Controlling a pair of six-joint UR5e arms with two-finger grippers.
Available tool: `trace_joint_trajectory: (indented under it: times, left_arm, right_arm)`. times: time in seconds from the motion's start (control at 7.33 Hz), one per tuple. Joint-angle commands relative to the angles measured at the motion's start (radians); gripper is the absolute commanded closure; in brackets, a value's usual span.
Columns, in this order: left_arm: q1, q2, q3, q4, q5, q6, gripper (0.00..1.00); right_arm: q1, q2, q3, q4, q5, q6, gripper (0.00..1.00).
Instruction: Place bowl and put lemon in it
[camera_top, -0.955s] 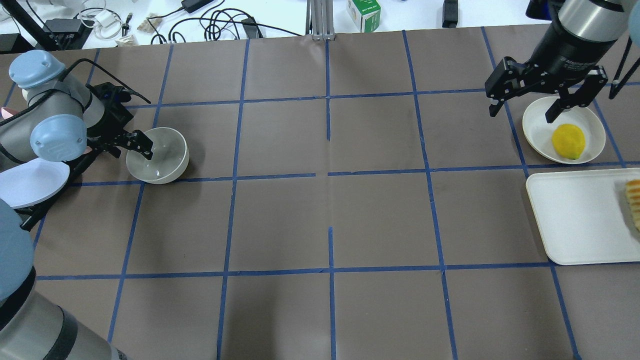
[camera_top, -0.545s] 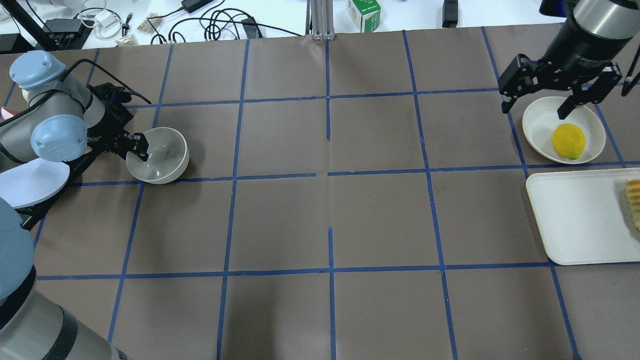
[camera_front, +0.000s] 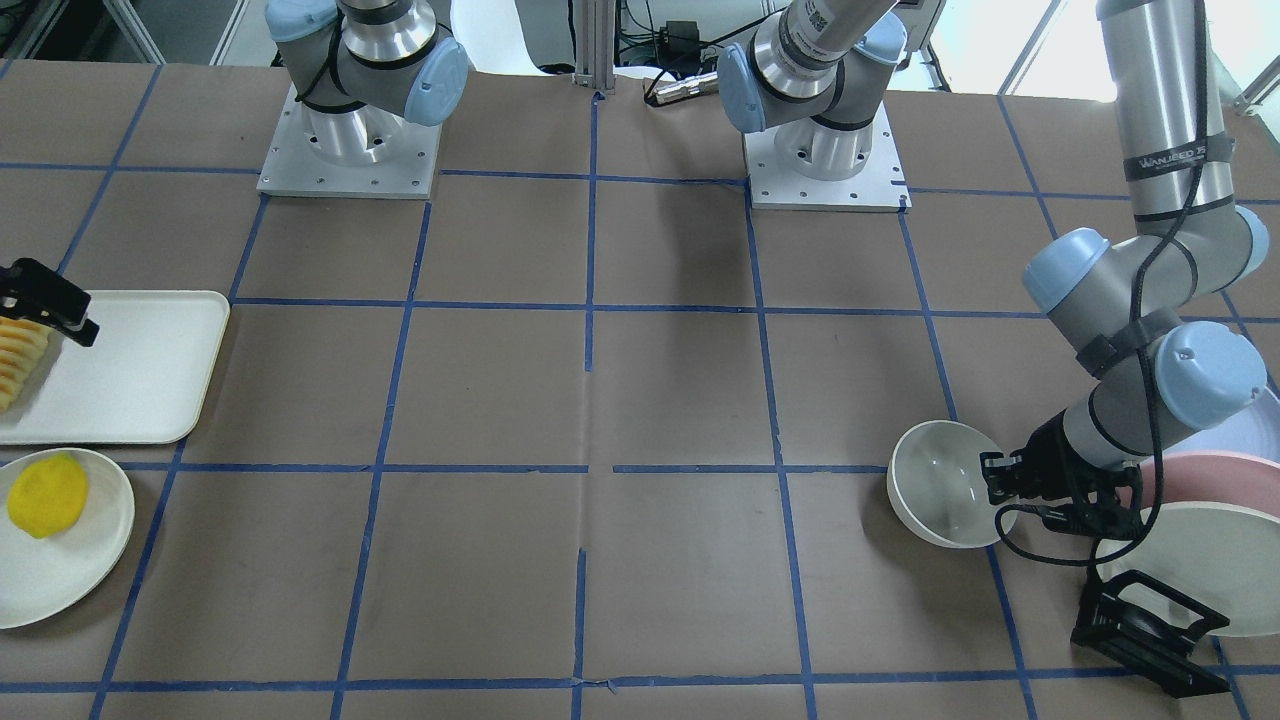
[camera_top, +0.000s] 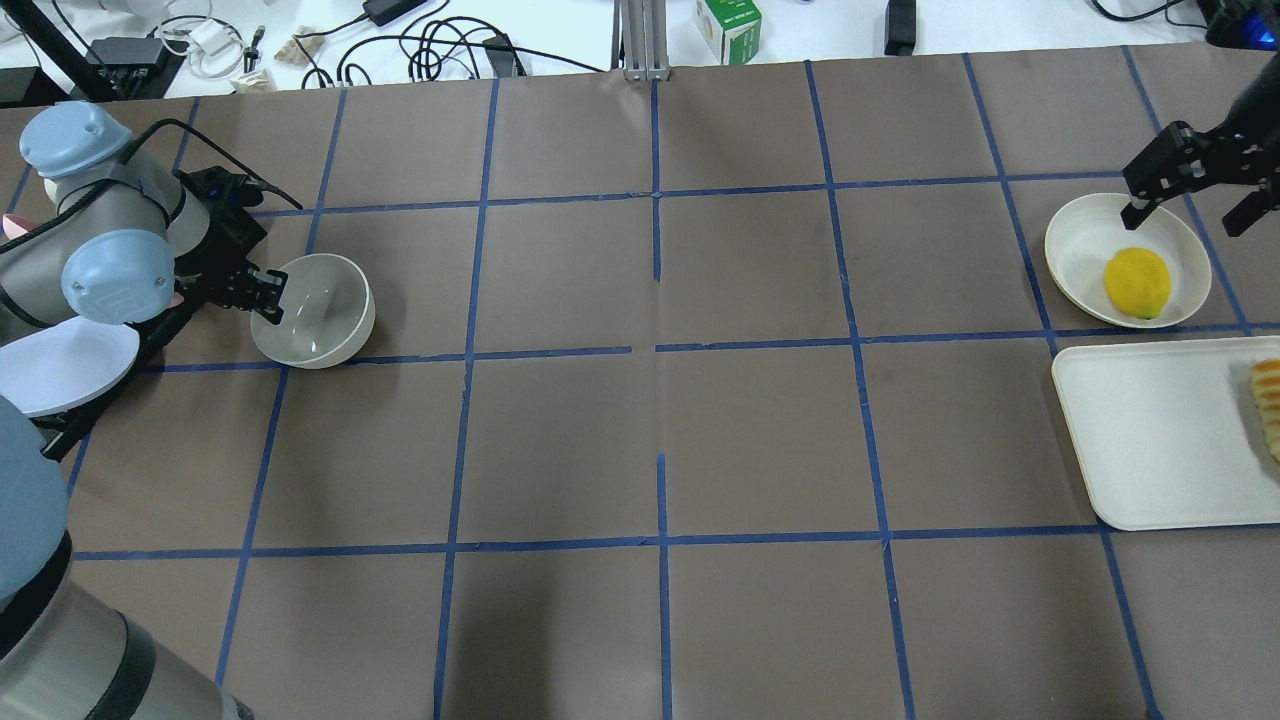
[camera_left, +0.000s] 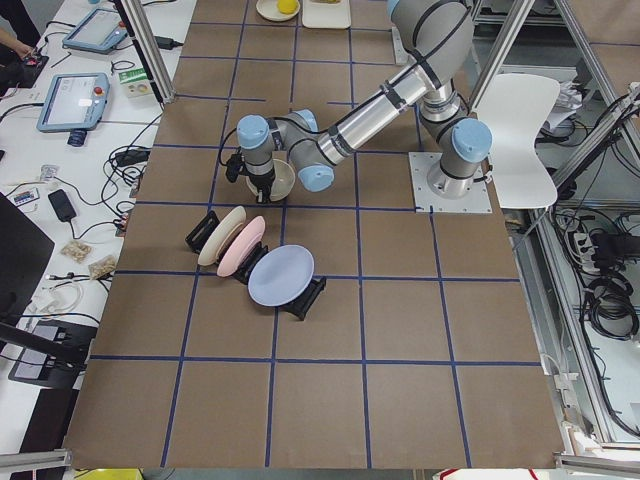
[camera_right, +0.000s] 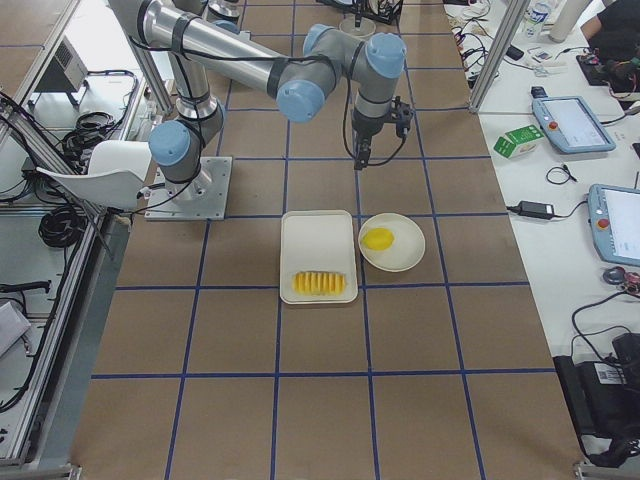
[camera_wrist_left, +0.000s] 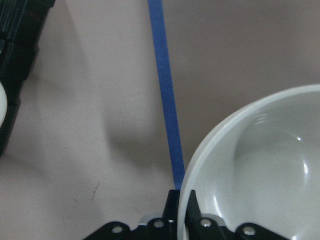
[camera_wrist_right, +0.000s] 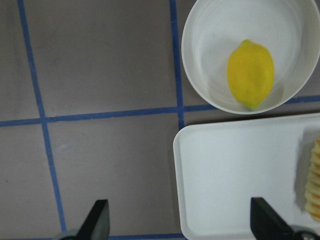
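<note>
I will next lower my right gripper to the off-white plate and close it around the middle (camera_front: 48, 492) (camera_wrist_right: 250, 74) of the yellow lemon, between its ends.
The white bowl (camera_top: 318, 312) is at the table's left side; it also shows in the front view (camera_front: 938, 497) and the left wrist view (camera_wrist_left: 265, 165). My left gripper (camera_top: 266, 296) is shut on the bowl's near rim, one finger inside and one outside (camera_wrist_left: 183, 206). The yellow lemon (camera_top: 1137, 282) lies on a flat off-white plate (camera_top: 1078, 248) at the far right, and shows in the right wrist view (camera_wrist_right: 250, 73). My right gripper (camera_top: 1186, 216) is open and empty, raised high above and behind that plate.
A white tray (camera_top: 1150, 440) with a row of yellow slices (camera_top: 1267, 400) lies next to the lemon's plate. A black rack with lavender (camera_top: 60, 365), pink (camera_front: 1200, 468) and white plates stands beside my left arm. Cables and a carton lie beyond the table's far edge.
My left gripper's fingers have closed on the bowl's rim, and the bowl has shifted slightly left. My right gripper has lowered slightly and moved right, toward the lemon's plate.
</note>
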Motion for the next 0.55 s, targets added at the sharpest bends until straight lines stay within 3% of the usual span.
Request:
trace_joint_trajectory:
  times: [0.0,0.41]
  left_arm:
    - [0.000,0.018,0.011,-0.002,0.008,-0.004,1.00]
    - [-0.021,0.058,0.012,-0.046,-0.001,-0.017,1.00]
  right_arm:
    - [-0.026,0.105,-0.001,-0.148,0.000,-0.053,0.00]
    - [-0.026,0.260,-0.013,-0.295,-0.034,-0.078,0.00]
